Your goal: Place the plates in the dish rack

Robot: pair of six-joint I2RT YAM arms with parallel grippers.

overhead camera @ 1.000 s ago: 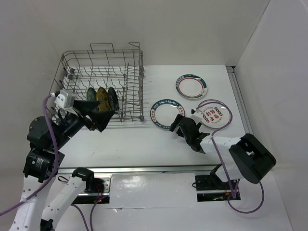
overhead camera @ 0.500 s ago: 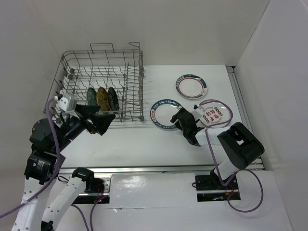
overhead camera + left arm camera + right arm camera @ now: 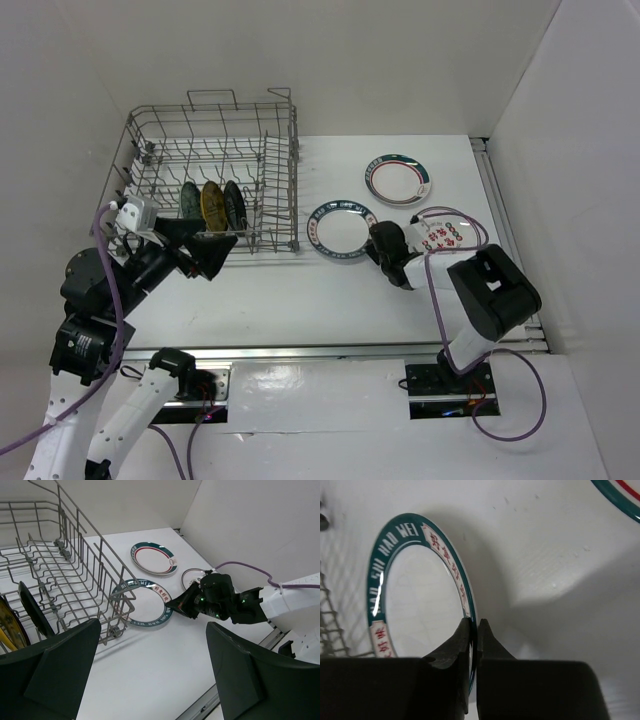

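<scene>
The robot's left gripper needs to grip the blue-lettered white plate by its rack-side rim (image 3: 312,230), across from the right gripper.
The blue-lettered white plate (image 3: 335,230) lies just right of the dish rack (image 3: 215,150). My right gripper (image 3: 374,240) is shut on its right rim, and the wrist view shows both fingers pinching that rim (image 3: 473,622). The gripped edge seems slightly raised. Three small plates stand upright in the rack: teal (image 3: 189,200), yellow (image 3: 211,205) and black (image 3: 234,205). The green-and-red rimmed plate (image 3: 398,180) and the red-patterned plate (image 3: 445,235) lie flat on the table. My left gripper (image 3: 215,245) hangs open and holds nothing at the rack's front edge.
The rack's raised wire side (image 3: 107,575) stands between my left gripper (image 3: 152,630) and the held plate (image 3: 145,607). A purple cable (image 3: 455,215) loops over the red-patterned plate. A metal rail (image 3: 330,350) runs along the table's near edge.
The right gripper slid forward onto the blue-lettered plate's rim and shut on it. The plate shifted a little toward the rack. The left arm dropped back slightly.
</scene>
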